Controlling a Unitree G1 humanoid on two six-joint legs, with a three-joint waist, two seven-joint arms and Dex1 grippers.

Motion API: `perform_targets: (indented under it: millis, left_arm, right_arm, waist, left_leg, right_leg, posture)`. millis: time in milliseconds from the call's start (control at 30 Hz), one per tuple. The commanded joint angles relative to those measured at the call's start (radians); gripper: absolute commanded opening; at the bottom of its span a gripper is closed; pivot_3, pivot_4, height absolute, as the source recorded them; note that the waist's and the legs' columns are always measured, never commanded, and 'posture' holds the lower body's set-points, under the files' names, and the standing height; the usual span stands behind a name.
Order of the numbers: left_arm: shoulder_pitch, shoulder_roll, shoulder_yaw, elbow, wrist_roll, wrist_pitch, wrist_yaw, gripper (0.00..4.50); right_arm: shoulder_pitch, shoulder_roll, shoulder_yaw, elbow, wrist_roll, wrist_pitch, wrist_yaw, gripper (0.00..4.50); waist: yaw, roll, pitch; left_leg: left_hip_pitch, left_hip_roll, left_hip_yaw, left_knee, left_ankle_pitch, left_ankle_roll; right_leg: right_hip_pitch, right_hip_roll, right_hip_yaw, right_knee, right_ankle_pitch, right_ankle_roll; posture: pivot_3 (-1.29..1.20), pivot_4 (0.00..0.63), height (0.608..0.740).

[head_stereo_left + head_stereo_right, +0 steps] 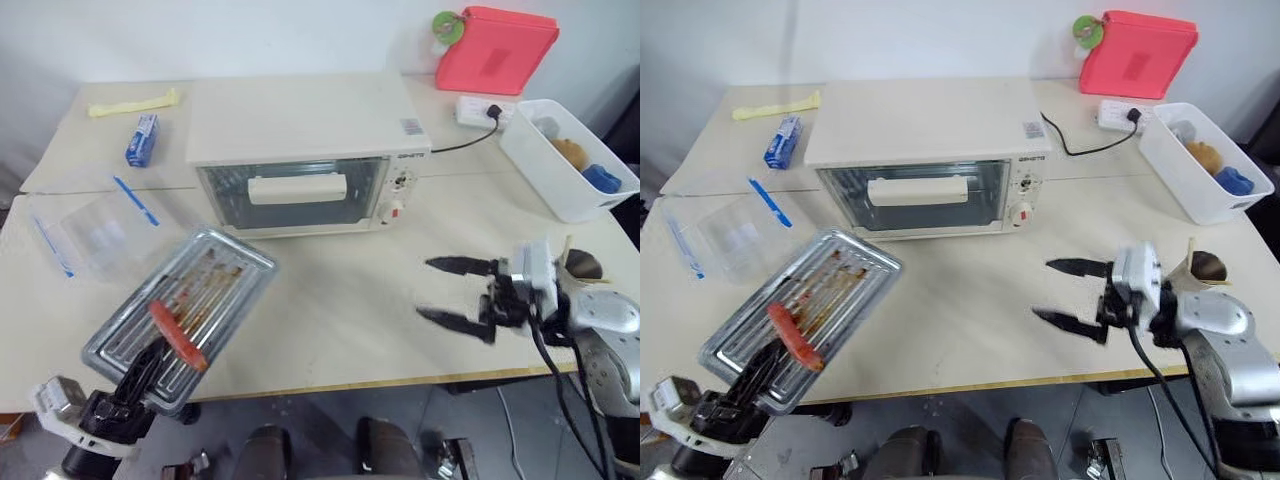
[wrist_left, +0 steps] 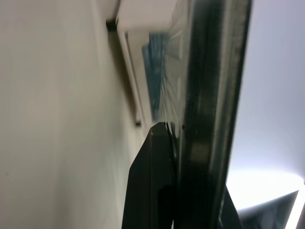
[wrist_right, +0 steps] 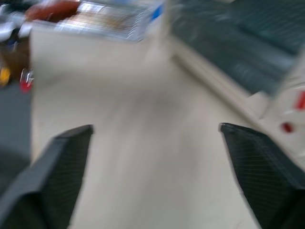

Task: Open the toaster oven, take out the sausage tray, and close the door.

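The robot's left gripper will set the sausage tray down on the bare table (image 1: 320, 306) in front of the toaster oven's door.
The cream toaster oven (image 1: 300, 150) stands at the middle back of the table, its glass door (image 1: 290, 195) shut with the bar handle (image 1: 297, 188) across it. The silver sausage tray (image 1: 185, 310) with one red sausage (image 1: 178, 335) is held tilted over the table's front left. My left gripper (image 1: 150, 365) is shut on the tray's near rim. My right gripper (image 1: 455, 295) hovers over the table to the right of the oven, open, with nothing between its fingers.
A clear plastic box with blue clips (image 1: 90, 230) lies left of the tray. A white bin (image 1: 568, 160) sits at the right edge, a power strip (image 1: 485, 110) and a red case (image 1: 495, 48) behind it. A blue packet (image 1: 142, 138) and a yellow cloth (image 1: 135, 102) lie at back left.
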Motion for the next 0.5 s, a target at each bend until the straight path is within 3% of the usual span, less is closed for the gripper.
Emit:
perform_targets:
  millis: [33,333,500]
  left_arm:
    - [-0.115,0.169,-0.113,0.085,-0.027,0.139,-0.026,0.0]
    - [-0.56,0.29,-0.387,0.358,-0.02,0.238,0.072,0.0]
    - [-0.743,0.261,-0.511,0.441,0.139,0.283,0.052,0.0]
  right_arm:
    - [0.106,0.007,-0.109,-0.105,-0.009,-0.065,-0.042,4.49]
    - [0.338,0.037,-0.218,-0.233,0.035,-0.015,-0.13,4.49]
    - [0.382,0.051,-0.218,-0.284,0.025,-0.016,-0.177,4.49]
  waist:
    - [0.004,0.0,0.0]
    - [-0.012,0.001,0.0]
    - [-0.009,0.001,0.0]
  left_leg:
    - [0.0,0.0,0.0,0.001,0.0,0.0]
    - [0.004,0.0,0.0,0.004,-0.002,0.002]
    - [0.003,0.0,0.002,0.003,-0.002,0.002]
  right_leg:
    - [0.0,0.0,0.0,0.001,0.0,0.0]
    - [0.003,-0.001,0.004,0.004,0.004,0.0]
    - [0.0,-0.001,0.004,0.006,0.005,0.002]
  posture:
    - [0.0,0.15,0.74]
    - [0.0,0.15,0.74]
    - [0.0,0.15,0.74]
